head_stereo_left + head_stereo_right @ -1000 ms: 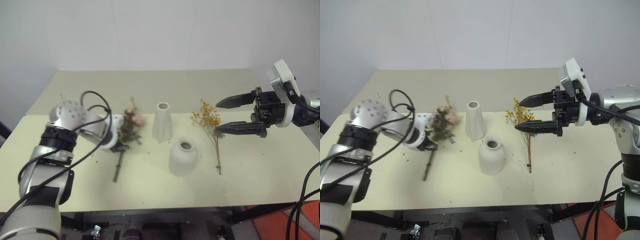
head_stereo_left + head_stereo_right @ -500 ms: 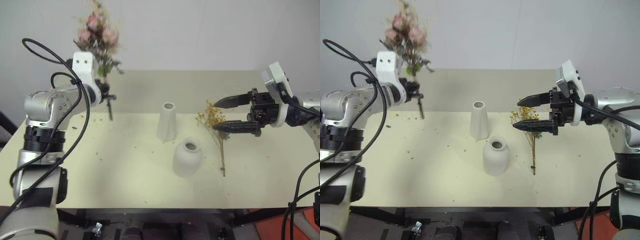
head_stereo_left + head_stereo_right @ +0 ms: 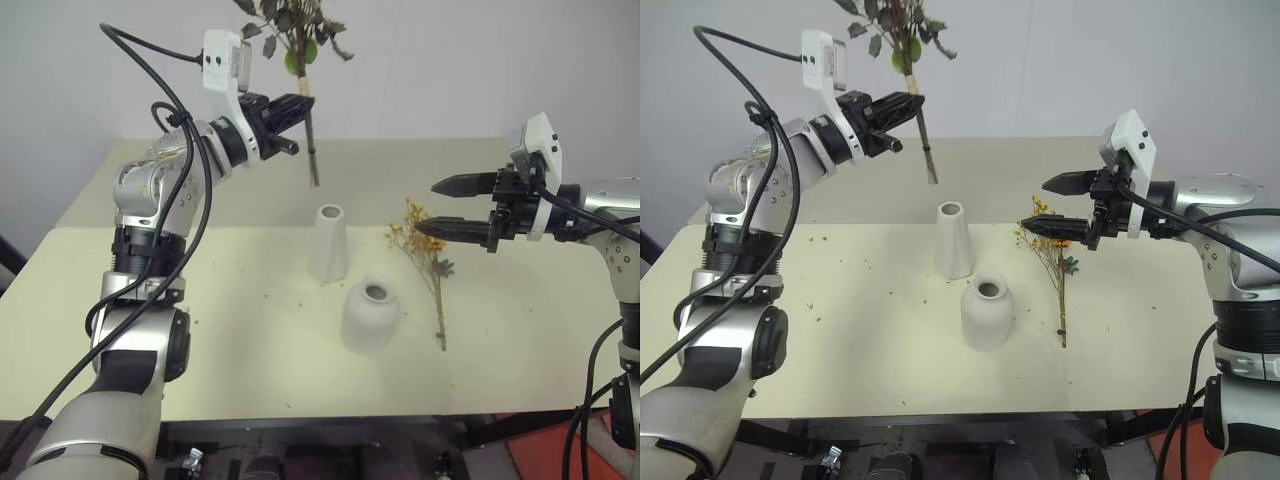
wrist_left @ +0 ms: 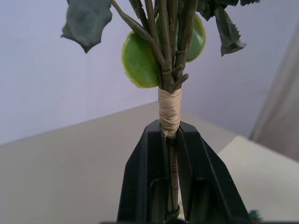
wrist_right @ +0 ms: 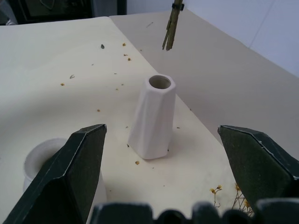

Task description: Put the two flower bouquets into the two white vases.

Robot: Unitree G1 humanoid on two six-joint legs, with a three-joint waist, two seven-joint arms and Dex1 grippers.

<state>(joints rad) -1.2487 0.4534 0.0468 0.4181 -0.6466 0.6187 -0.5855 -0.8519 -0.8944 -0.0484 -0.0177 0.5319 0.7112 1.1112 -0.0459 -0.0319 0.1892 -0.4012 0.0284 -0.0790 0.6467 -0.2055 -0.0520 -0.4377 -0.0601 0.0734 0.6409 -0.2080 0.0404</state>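
Next, I bring the bouquet to the opening of the tall white vase (image 3: pixel 330 213), behind the squat white vase, and let go of it there with my left gripper. The bouquet is held high over the table's back.
My left gripper (image 3: pixel 290 108) is raised high over the back of the table and shut on the stem of a bouquet (image 3: pixel 298 40) with green leaves. The bouquet stands upright, its top cut off by the view's edge. In the left wrist view the fingers (image 4: pixel 140 177) clamp just below a raffia wrap (image 4: pixel 169 109). The stem's end (image 3: pixel 314 178) hangs above and behind the tall white vase (image 3: pixel 328 243). The squat white vase (image 3: pixel 370 316) stands in front of it. The yellow-orange spray (image 3: pixel 431 255) lies on the table to their right. My right gripper (image 3: pixel 427 207) hovers open above the spray, holding nothing.
The cream table (image 3: pixel 200 340) carries small scattered flower crumbs (image 3: pixel 830 240) on its left half. Its front edge runs near the bottom of the head views, and a plain white wall stands behind it. In the right wrist view the tall vase (image 5: pixel 153 116) stands between the open fingers (image 5: pixel 70 177).
My left gripper has lifted the leafy bouquet off the table, swung it upright and carried it up and rightward toward the tall vase. My right gripper has edged slightly toward the vases, still open.
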